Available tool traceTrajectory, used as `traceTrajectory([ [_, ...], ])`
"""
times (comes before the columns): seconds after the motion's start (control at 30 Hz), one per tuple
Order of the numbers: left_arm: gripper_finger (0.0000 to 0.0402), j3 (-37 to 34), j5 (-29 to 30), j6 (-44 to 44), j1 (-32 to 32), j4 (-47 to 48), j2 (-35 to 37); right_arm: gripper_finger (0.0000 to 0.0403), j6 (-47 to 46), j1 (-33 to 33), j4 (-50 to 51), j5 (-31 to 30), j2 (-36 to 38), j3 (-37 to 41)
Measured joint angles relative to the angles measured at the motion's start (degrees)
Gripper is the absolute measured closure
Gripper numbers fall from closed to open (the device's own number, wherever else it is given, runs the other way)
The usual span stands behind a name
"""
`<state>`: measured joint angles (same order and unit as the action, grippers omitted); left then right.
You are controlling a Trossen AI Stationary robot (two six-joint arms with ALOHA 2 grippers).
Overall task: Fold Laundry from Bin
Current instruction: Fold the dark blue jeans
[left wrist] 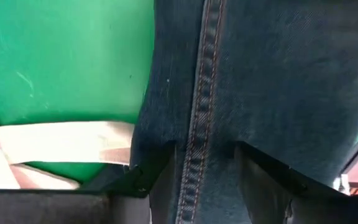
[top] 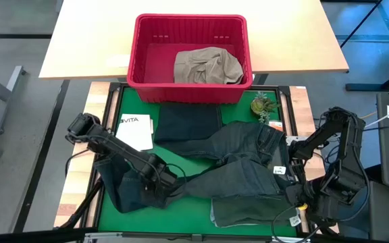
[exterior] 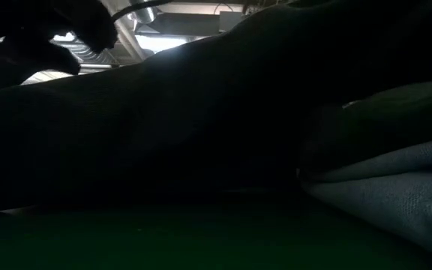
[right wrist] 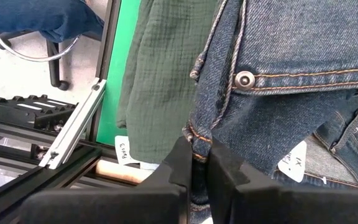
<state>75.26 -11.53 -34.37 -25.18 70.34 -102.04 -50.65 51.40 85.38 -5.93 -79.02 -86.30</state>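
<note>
My left gripper's fingers straddle the jeans leg's stitched seam too high to grip, so next I go lower and pinch the seam (left wrist: pixel 193 167) before lifting the leg.
Dark blue jeans (top: pixel 235 162) lie spread across the green mat (top: pixel 130 108), one leg running to the near left. My left gripper (top: pixel 161 179) points down over that leg, open. In the left wrist view its fingers (left wrist: pixel 157 171) stand on either side of the leg's stitched seam (left wrist: pixel 201 106). My right gripper (top: pixel 294 197) is at the near right, shut on the jeans' waist end. A khaki piece (top: pixel 206 66) lies in the red bin (top: pixel 189 23). A dark folded piece (top: pixel 188 121) rests flat on the mat, and a green piece (top: pixel 245 210) lies at the near edge. My left gripper is close over the jeans leg, but I cannot tell whether its fingers touch the denim. My right gripper pinches the jeans' front opening edge (right wrist: pixel 197 140) between its two fingers, just below the waistband button (right wrist: pixel 245 79). It comes from above, pointing steeply down. The waistband stretches away from the fingers.
A white tote bag (top: pixel 135 131) lies on the mat's far left, with a white strap (left wrist: pixel 61 140) beside the jeans leg. A small green plant-like thing (top: pixel 262 104) sits near the bin's right corner. The table's black frame (right wrist: pixel 73 140) runs near my right gripper.
</note>
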Motion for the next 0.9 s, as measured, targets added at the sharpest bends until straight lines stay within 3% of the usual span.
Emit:
traceTrajectory([
  [0.3,0.0255,-3.55,0.02,-0.05,-1.91,-3.07,0.00,0.0378,-0.02,0.00,0.00,0.02,0.00,0.00],
  [0.7,0.0395,-3.58,0.12,-0.13,-1.87,-3.81,0.00,0.0378,-0.02,0.00,0.02,0.07,0.00,0.00],
  [0.9,0.0364,-3.58,0.29,-1.36,-1.87,-4.08,0.00,0.0378,-0.02,0.00,0.02,0.07,0.00,0.00],
])
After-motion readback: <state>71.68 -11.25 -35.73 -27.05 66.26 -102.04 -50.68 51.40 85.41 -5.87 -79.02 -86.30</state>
